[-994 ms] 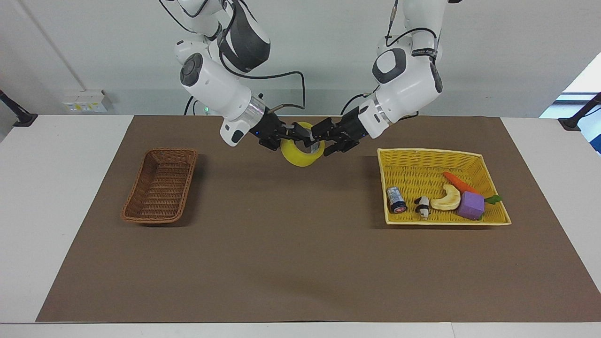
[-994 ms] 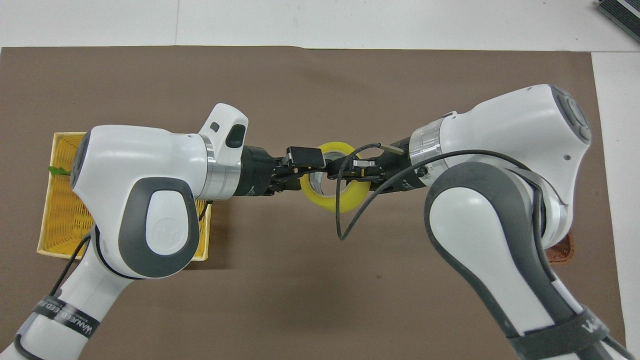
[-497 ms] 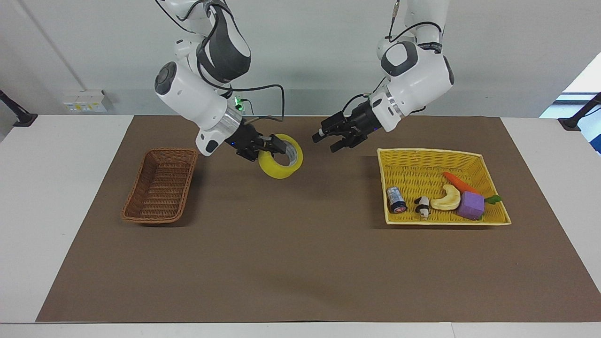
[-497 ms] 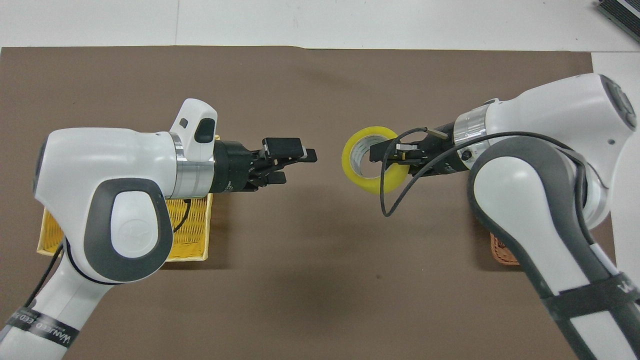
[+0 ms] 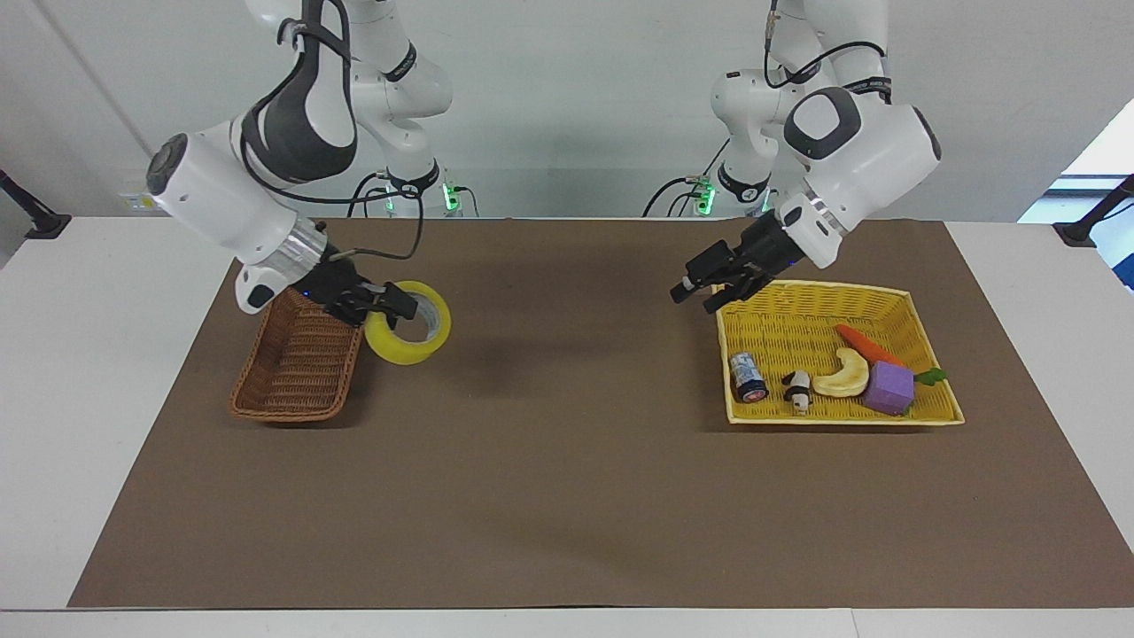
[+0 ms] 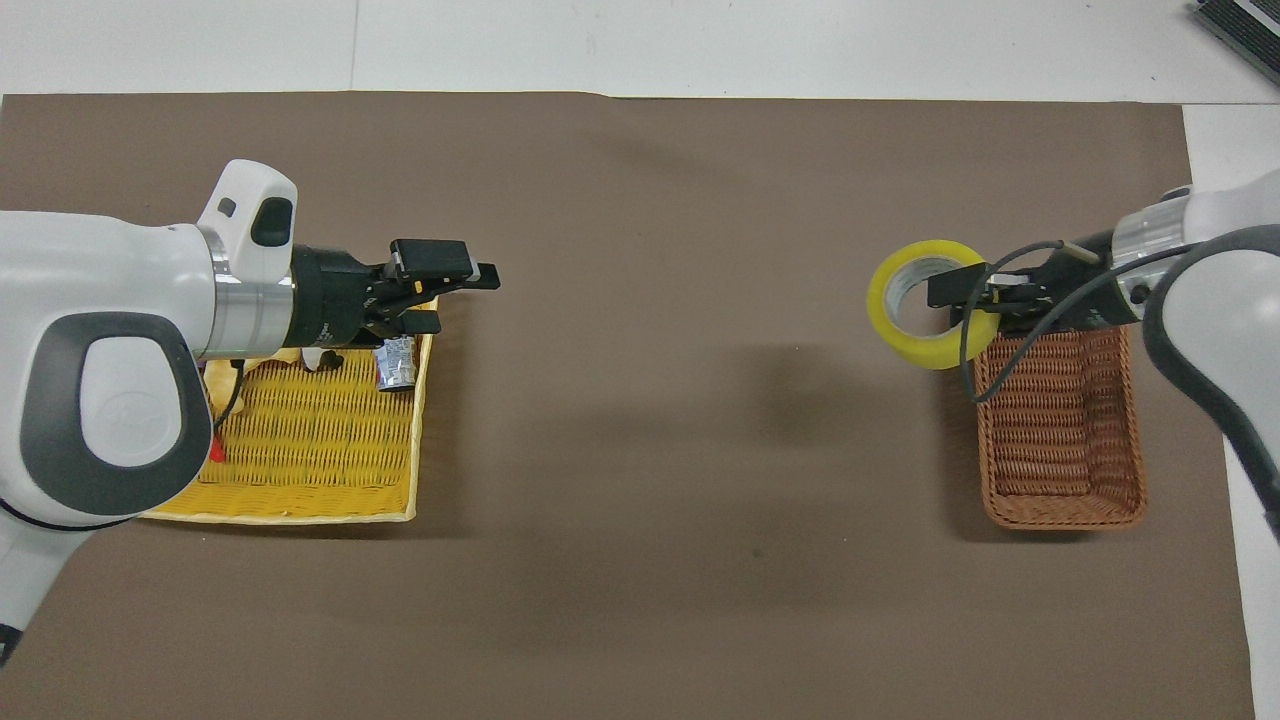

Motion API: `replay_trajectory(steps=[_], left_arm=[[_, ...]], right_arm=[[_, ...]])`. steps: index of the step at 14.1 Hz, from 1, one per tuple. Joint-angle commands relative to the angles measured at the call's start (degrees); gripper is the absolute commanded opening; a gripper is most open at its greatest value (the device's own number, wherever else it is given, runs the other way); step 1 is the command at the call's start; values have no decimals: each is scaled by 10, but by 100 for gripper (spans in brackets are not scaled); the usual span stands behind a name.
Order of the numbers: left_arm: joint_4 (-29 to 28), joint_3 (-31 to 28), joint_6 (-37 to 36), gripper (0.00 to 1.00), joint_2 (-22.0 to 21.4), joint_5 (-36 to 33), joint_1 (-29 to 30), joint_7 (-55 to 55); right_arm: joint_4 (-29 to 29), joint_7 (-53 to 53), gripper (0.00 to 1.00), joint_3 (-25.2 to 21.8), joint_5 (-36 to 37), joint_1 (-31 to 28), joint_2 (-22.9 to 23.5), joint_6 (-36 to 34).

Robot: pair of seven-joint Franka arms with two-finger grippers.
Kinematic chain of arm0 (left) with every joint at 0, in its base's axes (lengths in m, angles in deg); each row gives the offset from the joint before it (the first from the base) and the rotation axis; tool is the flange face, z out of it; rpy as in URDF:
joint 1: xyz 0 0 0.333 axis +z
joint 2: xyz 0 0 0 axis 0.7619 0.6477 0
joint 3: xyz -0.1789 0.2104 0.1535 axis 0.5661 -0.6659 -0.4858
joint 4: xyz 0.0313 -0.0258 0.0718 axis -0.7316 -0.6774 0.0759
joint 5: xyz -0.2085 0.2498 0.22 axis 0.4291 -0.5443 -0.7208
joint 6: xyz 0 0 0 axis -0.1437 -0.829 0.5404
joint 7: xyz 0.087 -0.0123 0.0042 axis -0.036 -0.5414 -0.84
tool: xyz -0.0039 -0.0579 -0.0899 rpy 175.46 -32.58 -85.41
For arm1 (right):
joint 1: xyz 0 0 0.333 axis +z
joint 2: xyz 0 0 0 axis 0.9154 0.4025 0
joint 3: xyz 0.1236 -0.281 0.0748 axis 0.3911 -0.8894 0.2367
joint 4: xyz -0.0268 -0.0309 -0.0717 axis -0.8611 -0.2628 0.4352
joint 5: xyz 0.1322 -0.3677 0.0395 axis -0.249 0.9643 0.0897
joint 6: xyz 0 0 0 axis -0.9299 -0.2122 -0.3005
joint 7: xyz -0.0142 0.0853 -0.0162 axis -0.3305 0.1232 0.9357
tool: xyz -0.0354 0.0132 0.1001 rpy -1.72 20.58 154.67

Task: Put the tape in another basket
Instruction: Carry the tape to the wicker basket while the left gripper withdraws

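Observation:
I will use my right gripper to set the yellow tape down in the middle of the dark-brown basket (image 6: 1060,414). The tape now hangs just beside that basket.
The yellow tape (image 5: 396,349) is held roughly flat in my right gripper (image 5: 392,307), which is shut on the ring's rim. The tape is in the air over the mat, just beside the long side of the small dark-brown basket (image 5: 297,368) that faces the table's middle. In the overhead view the tape (image 6: 902,337) and right gripper (image 6: 948,293) sit at the corner of that basket (image 6: 1060,440) farthest from the robots. The brown basket is empty. My left gripper (image 5: 693,296) is open and empty, raised over the corner of the yellow basket (image 5: 788,323); it also shows in the overhead view (image 6: 462,293).
The yellow basket (image 6: 300,440), at the left arm's end of the table, holds a carrot (image 5: 866,344), a purple cube (image 5: 889,387), a pale crescent (image 5: 843,374), a small can (image 5: 749,377) and a small black-and-white figure (image 5: 798,390). A brown mat (image 5: 567,487) covers the table.
Both grippers met at the tape over the table's middle. The left gripper let go and drew back to the yellow basket. The right gripper carried the tape to beside the brown basket.

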Motion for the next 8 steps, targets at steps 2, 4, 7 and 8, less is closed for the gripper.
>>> replay_trajectory(steps=[2, 4, 7, 8], left_arm=[[3, 4, -35, 100, -5, -102, 58, 3], [8, 4, -55, 100, -4, -174, 84, 12], [17, 4, -94, 100, -3, -269, 111, 80], [26, 4, -115, 100, -4, -320, 120, 94]], right_arm=[[-59, -95, 0, 8, 30, -73, -8, 1], [-90, -175, 0, 6, 33, -103, -8, 10], [-113, -225, 0, 6, 45, -132, -5, 15], [-126, -237, 0, 6, 55, -133, -7, 24]])
